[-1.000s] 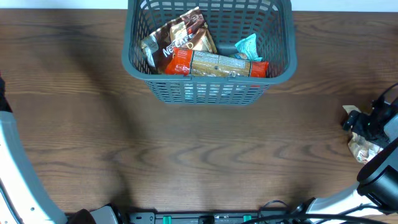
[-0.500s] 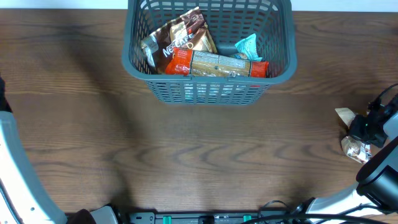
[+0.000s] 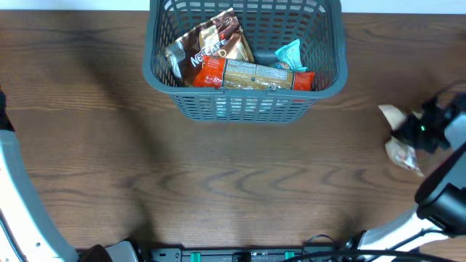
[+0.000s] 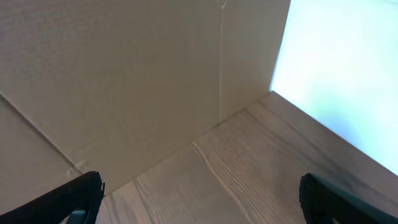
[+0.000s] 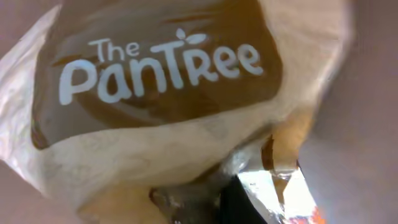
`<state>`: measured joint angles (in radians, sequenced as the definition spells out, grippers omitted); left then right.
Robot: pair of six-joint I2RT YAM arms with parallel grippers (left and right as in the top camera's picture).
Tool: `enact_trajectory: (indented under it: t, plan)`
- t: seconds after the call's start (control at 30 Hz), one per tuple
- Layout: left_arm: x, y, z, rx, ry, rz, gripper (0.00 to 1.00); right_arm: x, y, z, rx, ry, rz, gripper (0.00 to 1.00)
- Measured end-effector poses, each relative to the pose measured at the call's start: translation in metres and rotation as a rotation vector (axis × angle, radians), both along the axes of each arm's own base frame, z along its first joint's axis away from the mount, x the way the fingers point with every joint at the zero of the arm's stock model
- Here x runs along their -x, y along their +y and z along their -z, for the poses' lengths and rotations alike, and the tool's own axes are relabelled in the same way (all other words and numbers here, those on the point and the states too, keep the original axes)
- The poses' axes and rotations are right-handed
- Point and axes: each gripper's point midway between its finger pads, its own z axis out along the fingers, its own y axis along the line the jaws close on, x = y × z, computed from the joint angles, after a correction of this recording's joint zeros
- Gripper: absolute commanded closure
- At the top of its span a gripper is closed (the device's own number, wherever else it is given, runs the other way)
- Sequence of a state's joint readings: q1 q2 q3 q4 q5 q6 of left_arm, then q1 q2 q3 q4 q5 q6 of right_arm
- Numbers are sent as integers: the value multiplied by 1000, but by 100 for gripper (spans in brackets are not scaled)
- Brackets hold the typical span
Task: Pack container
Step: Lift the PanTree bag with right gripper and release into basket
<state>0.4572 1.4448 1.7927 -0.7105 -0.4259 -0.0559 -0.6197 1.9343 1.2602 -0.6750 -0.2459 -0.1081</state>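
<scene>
Next, I release the beige and brown packet, now lifted off the table, from my right gripper between the Nescafe packet and the small teal packet (image 3: pixel 254 54).
The container (image 3: pixel 156 69) is a blue-grey lattice basket at the top centre of the table, holding a brown Nescafe packet (image 3: pixel 215 40), a long orange-ended packet (image 3: pixel 255 75) and a small teal packet (image 3: pixel 290 54). At the right edge my right gripper (image 3: pixel 416 129) is shut on a beige and brown packet (image 3: pixel 397 135), lifted off the table. In the right wrist view this packet (image 5: pixel 168 93), printed "The PanTree", fills the frame and hides the fingers. My left gripper (image 4: pixel 199 202) is open over bare wood, with nothing between its fingers.
A cardboard wall (image 4: pixel 124 81) stands ahead of the left gripper in the left wrist view. The left arm's white link (image 3: pixel 18 196) runs along the table's left edge. Cables and a black bar (image 3: pixel 240 255) lie along the front edge.
My right gripper has shut on the beige packet and carried it up and to the left, towards the basket. The left arm has not moved.
</scene>
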Motion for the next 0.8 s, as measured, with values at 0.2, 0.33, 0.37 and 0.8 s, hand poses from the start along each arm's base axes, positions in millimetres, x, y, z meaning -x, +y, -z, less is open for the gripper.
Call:
enact_trajectory:
  t: [0.2, 0.33, 0.37, 0.8]
  plan:
    - [0, 0, 0, 0, 0, 0, 1, -83, 22, -91, 32, -177, -77, 99]
    - [0, 0, 0, 0, 0, 0, 1, -123, 41, -172, 61, -321, -127, 99]
    - [0, 0, 0, 0, 1, 0, 2, -130, 47, -192, 72, -357, -143, 99]
    - [0, 0, 0, 0, 0, 0, 1, -172, 263, -380, 131, -825, -594, 99]
